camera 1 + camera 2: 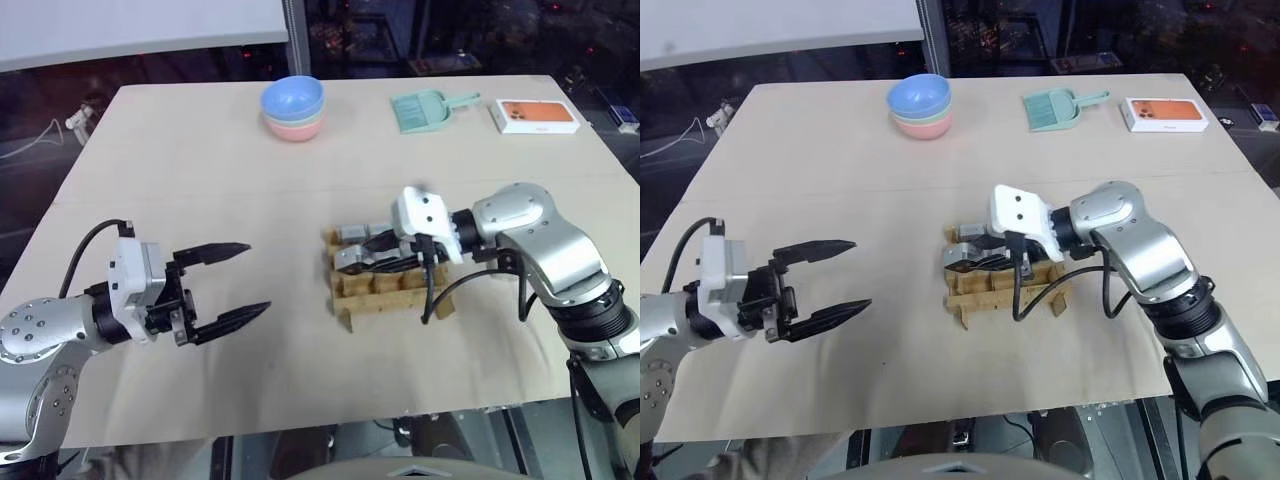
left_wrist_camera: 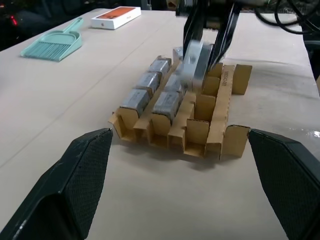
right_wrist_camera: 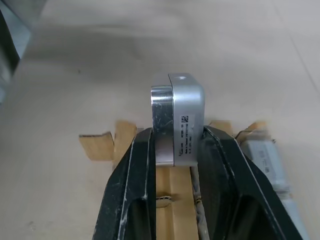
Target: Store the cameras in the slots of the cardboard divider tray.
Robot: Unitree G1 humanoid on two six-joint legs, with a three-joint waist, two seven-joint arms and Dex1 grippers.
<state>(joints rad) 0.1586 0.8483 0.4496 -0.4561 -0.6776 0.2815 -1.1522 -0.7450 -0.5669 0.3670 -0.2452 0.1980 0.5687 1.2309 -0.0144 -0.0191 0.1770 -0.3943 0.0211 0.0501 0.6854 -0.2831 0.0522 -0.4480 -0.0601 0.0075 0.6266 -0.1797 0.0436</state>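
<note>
I should use my right gripper to set the camera, held just above the tray, down in the nearest row's end slot (image 1: pixel 355 277) (image 3: pixel 173 145) facing my left gripper.
The cardboard divider tray (image 1: pixel 392 291) lies in the middle of the table. Several silver-grey cameras (image 2: pixel 136 98) lie in its slots, along the two rows farther from me. My right gripper (image 1: pixel 352 260) reaches in from the right and is shut on one more camera (image 3: pixel 178 120). It holds this camera just above the tray, over the near rows. My left gripper (image 1: pixel 258 278) hovers to the left of the tray, apart from it. It points at the tray, and its black fingers (image 2: pixel 75 180) are spread wide with nothing between them.
Stacked blue, green and pink bowls (image 1: pixel 293 107) stand at the back centre. A mint-green dustpan (image 1: pixel 425 108) and an orange-and-white phone box (image 1: pixel 537 115) lie at the back right. Bare tabletop surrounds the tray.
</note>
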